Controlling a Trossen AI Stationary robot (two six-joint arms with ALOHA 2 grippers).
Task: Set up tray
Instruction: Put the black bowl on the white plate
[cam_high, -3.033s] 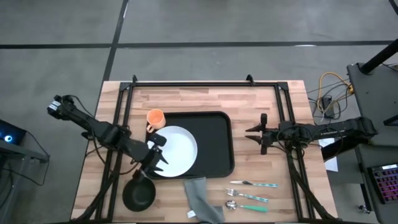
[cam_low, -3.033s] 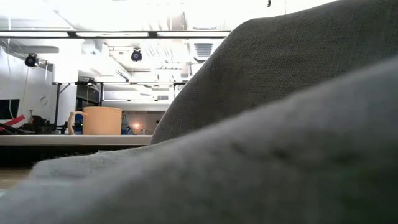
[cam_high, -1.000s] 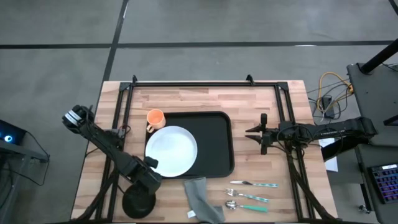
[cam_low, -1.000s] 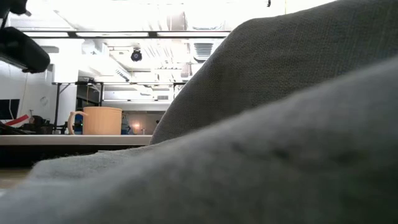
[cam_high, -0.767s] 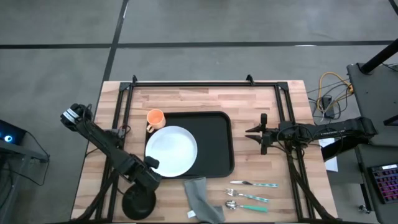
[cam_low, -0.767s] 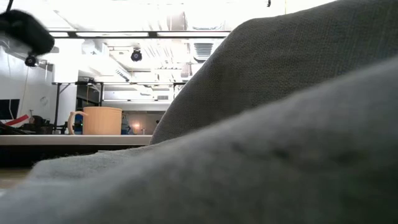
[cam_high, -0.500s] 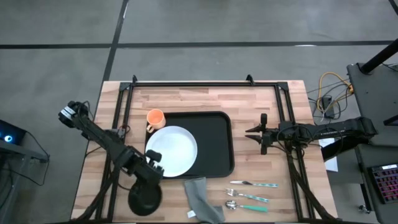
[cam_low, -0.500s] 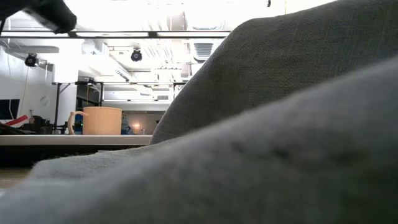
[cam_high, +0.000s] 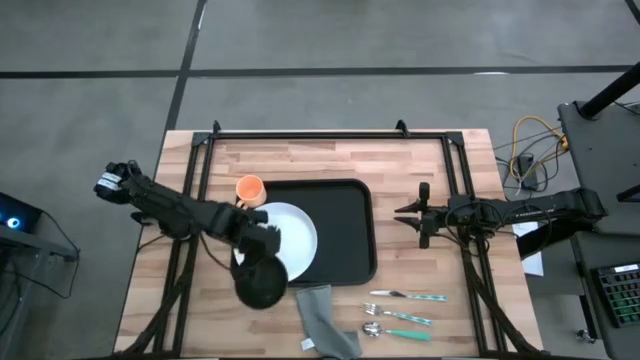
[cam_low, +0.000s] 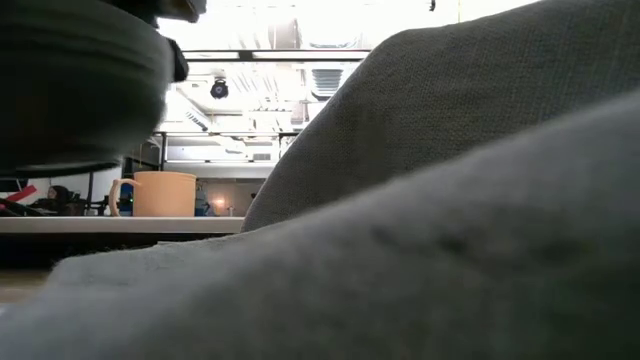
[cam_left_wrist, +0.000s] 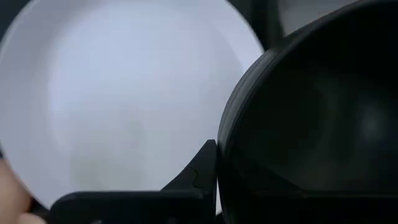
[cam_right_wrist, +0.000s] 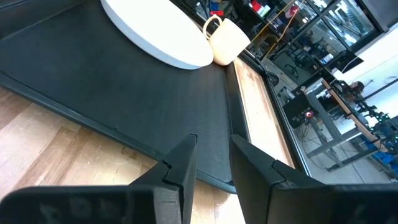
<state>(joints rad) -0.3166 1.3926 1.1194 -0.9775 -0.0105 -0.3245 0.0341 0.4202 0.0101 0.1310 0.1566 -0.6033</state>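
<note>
The robot's left gripper needs to release the black bowl on the middle of the white plate (cam_high: 272, 246) (cam_left_wrist: 129, 81).
The black tray (cam_high: 345, 225) lies mid-table with the white plate (cam_high: 290, 235) on its left half. An orange mug (cam_high: 249, 188) stands at the tray's far left corner. My left gripper (cam_high: 260, 258) is shut on the black bowl (cam_high: 262, 285), which hangs over the plate's near edge and shows at the upper left of the low view (cam_low: 70, 90). My right gripper (cam_high: 404, 216) waits open just right of the tray, with nothing between its fingers (cam_right_wrist: 180, 168). My left gripper holds the bowl by its rim (cam_left_wrist: 219, 155), on the side toward the plate. One finger (cam_left_wrist: 199, 174) lies against the outside of the wall; the other is inside the bowl. The fingers come from above, slanting toward the near edge. The bowl is lifted clear of the table.
A crumpled grey napkin (cam_high: 325, 320) lies at the near edge and fills most of the low view. Three pieces of cutlery (cam_high: 400, 315) lie near right. Black frame rails (cam_high: 195, 170) run along the table's left, far and right sides.
My left gripper has risen with the bowl from the near left of the table. It has carried the bowl toward the far right, to the plate's near edge. The bowl now hangs clear of the table.
</note>
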